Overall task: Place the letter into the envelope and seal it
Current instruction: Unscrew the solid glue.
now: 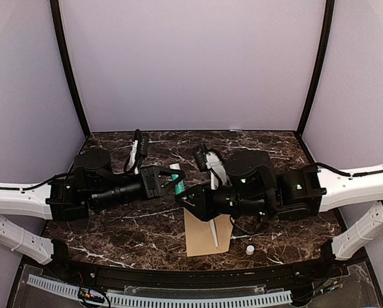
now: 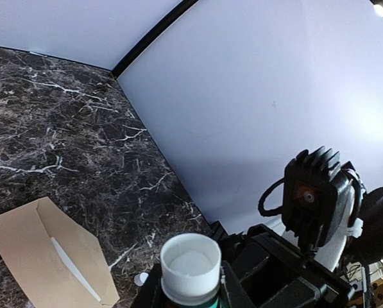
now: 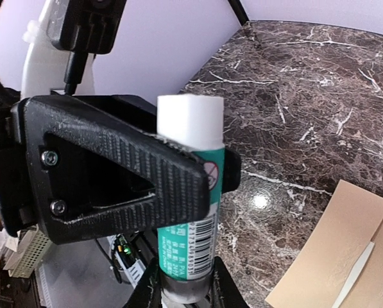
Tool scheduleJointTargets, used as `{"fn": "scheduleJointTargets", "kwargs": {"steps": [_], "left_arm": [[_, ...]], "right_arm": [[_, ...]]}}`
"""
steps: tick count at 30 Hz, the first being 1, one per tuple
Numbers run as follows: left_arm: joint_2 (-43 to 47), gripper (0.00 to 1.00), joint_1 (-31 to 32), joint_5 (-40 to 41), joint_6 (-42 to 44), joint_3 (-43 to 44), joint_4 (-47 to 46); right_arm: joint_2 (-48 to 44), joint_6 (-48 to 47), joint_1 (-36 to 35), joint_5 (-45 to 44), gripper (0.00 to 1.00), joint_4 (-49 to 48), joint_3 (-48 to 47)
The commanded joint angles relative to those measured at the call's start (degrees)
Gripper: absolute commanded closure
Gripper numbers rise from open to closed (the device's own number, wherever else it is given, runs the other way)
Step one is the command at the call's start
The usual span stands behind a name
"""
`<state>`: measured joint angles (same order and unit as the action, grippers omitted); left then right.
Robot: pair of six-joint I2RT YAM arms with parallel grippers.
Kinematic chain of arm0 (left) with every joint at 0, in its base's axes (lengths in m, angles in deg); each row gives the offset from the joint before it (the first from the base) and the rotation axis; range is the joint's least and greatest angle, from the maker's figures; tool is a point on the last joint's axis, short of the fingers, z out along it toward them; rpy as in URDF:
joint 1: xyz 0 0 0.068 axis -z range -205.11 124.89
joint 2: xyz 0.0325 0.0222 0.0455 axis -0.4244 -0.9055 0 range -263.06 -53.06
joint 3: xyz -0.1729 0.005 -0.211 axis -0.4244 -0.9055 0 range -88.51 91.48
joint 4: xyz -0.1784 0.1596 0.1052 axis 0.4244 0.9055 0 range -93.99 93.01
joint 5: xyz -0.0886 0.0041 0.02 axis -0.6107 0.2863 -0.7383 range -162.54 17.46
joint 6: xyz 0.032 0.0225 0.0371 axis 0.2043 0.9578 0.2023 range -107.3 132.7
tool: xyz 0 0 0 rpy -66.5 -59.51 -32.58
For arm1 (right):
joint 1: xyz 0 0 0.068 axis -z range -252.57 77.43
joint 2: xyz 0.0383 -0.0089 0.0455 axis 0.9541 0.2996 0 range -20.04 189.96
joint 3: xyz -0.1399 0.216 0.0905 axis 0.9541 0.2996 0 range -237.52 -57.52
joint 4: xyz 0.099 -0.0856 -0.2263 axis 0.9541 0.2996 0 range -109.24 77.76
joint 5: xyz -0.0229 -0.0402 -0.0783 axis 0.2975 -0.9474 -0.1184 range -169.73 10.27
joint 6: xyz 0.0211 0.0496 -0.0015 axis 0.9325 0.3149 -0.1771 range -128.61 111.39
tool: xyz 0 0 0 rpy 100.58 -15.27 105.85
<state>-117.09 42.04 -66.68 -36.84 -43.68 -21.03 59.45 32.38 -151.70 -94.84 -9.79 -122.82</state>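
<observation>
The glue is below the rim of the glue stick's white top, so the robot's right gripper will open, back away and grip the glue stick's base (image 3: 187, 290) again to twist it further.
The tan envelope (image 1: 201, 239) lies flat near the table's front edge, also seen in the left wrist view (image 2: 21, 247) and the right wrist view (image 3: 319, 263). Of the letter only a narrow white strip (image 1: 213, 234) (image 2: 72, 268) (image 3: 358, 273) shows along the envelope's opening. Above the table, behind the envelope, a teal glue stick (image 1: 178, 181) (image 3: 194, 224) is held from both sides. My right gripper (image 1: 186, 196) (image 3: 186, 294) is shut on its base. My left gripper (image 1: 172, 178) (image 2: 190, 292) is shut on the tube just below its uncapped white top (image 2: 190, 262).
A small white cap (image 1: 249, 249) (image 2: 140, 278) lies on the dark marble table (image 1: 127, 231) to the right of the envelope. Pale walls with black corner posts (image 1: 69, 70) close the back and sides. The right arm's camera housing (image 2: 313, 192) hangs close to the left gripper.
</observation>
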Motion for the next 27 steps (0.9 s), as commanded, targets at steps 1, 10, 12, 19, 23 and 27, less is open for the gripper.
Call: {"fn": "scheduleJointTargets", "kwargs": {"steps": [1,10,12,19,23,27], "left_arm": [[2.9,1.0,0.24,-5.37,0.41,-1.31,-5.24],[3.75,1.0,0.08,-17.24,2.79,-4.98,-18.05],[3.99,1.0,0.08,-17.93,2.74,-5.33,-19.05],[6.1,1.0,-0.01,1.59,-1.9,-1.87,0.91],[5.73,1.0,-0.01,9.58,-3.67,1.56,13.55],[4.88,1.0,-0.01,10.51,-4.56,2.62,16.64]], "right_arm": [[-6.21,0.65,0.63,0.54,0.79,-7.47,4.59],[-13.9,2.45,2.21,16.52,0.86,-28.25,15.43],[-14.38,2.87,2.39,17.0,0.85,-28.97,15.81],[-11.47,1.96,1.34,6.08,0.59,-12.4,9.81],[-6.04,0.78,-0.76,-0.97,0.46,-1.84,4.01],[-0.36,-0.63,-2.49,-3.78,0.43,2.04,-0.75]]}}
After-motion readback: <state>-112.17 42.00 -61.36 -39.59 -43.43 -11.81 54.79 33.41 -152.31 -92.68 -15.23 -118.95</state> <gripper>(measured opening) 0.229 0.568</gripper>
